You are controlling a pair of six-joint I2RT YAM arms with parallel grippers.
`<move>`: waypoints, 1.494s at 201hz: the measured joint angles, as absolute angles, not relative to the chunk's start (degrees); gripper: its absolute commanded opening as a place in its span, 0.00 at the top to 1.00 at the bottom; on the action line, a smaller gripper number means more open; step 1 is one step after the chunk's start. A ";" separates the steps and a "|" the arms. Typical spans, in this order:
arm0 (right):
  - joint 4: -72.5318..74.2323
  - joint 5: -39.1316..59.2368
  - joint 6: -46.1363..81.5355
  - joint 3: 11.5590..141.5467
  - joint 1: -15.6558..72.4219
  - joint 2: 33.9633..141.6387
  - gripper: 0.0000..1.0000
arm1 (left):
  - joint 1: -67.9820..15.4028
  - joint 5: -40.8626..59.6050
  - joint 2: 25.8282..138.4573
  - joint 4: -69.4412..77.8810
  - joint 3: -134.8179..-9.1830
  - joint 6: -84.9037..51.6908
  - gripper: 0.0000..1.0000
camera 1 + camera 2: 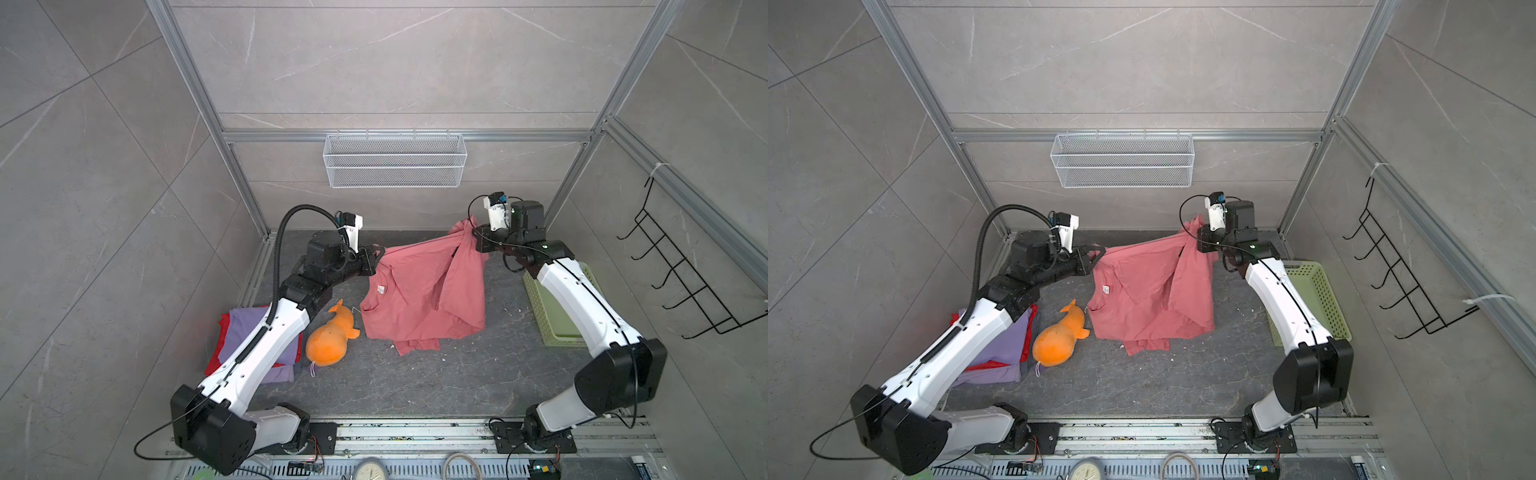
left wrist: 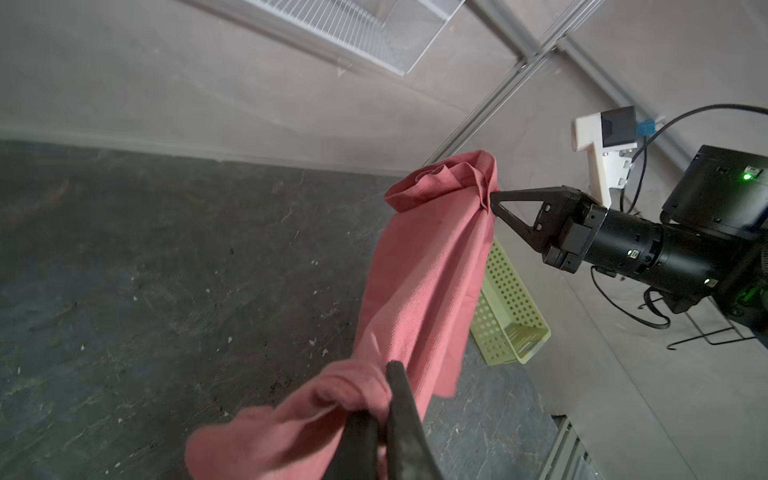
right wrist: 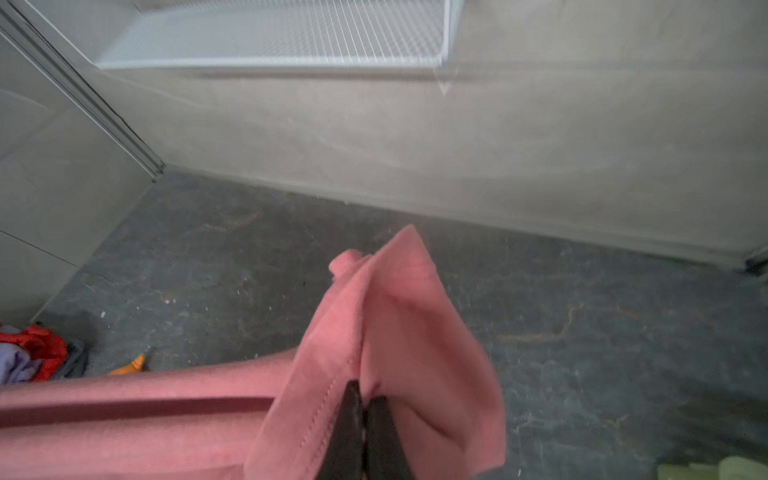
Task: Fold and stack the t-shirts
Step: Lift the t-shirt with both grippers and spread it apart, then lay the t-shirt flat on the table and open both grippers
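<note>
Next, I drop the salmon-pink t-shirt from my left gripper on the dark floor (image 1: pixel 415 307) between the orange plush toy and the pale green basket.
A salmon-pink t-shirt (image 1: pixel 419 291) (image 1: pixel 1150 291) hangs stretched between both grippers above the dark floor, its lower hem trailing on the surface. My left gripper (image 1: pixel 379 250) (image 1: pixel 1100 251) (image 2: pixel 384 395) is shut on the shirt's left upper corner. My right gripper (image 1: pixel 473 235) (image 1: pixel 1196 239) (image 3: pixel 363 399) is shut on the right upper corner, where the cloth (image 3: pixel 399 316) bunches over the fingers. In the left wrist view the shirt (image 2: pixel 424 270) runs from my jaws to the right gripper (image 2: pixel 492 201). A lavender-purple t-shirt (image 1: pixel 245 328) (image 1: pixel 1000 349) and a red t-shirt (image 1: pixel 218 349) (image 1: pixel 986 365) lie stacked under my left arm.
An orange plush toy (image 1: pixel 330 336) (image 1: pixel 1059 336) lies between the stack and the hanging shirt. A pale green plastic basket (image 1: pixel 552 316) (image 1: pixel 1316 299) stands under my right arm. A white wire basket (image 1: pixel 395 160) hangs on the back wall; black wire hooks (image 1: pixel 681 270) on the right wall.
</note>
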State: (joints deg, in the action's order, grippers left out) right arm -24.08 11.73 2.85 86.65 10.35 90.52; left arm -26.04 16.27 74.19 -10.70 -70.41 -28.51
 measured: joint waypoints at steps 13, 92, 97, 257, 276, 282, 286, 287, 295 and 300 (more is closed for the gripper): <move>-25.21 12.34 3.22 85.14 10.20 90.70 0.97 | -26.09 16.05 74.74 -11.29 -70.41 -28.49 1.00; -30.55 18.98 3.31 84.25 10.22 65.49 0.94 | -26.33 19.77 56.51 -10.28 -71.66 -26.94 1.00; -30.85 19.42 3.18 84.73 10.24 64.27 0.94 | -26.39 19.94 55.51 -10.09 -72.03 -26.59 1.00; -29.69 -0.05 5.39 87.88 6.39 102.76 0.35 | -23.42 -0.30 104.03 -16.60 -97.27 -19.22 0.21; -29.54 -0.25 6.52 85.95 6.39 100.22 0.35 | -23.24 -2.72 103.63 -19.05 -97.25 -18.87 0.19; -29.52 -0.21 6.96 85.14 6.39 99.09 0.35 | -23.24 -3.07 103.26 -19.51 -97.25 -18.83 0.19; -29.41 -0.10 7.38 84.55 6.39 98.35 0.35 | -23.24 -3.33 102.94 -19.88 -97.21 -18.81 0.19; -29.41 -0.05 7.44 84.36 6.39 98.06 0.35 | -23.24 -3.38 102.80 -20.05 -97.17 -18.83 0.19; -29.08 0.38 8.47 82.87 6.39 96.31 0.36 | -23.27 -3.51 101.78 -20.73 -96.57 -18.87 0.20; -28.82 0.91 9.34 81.67 6.42 95.09 0.36 | -23.27 -3.51 100.88 -21.12 -95.79 -19.00 0.20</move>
State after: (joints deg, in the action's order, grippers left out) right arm -28.82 0.91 9.34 81.67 6.42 95.09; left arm -23.27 -3.51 100.88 -21.12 -95.79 -19.00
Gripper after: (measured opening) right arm 0.643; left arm 0.807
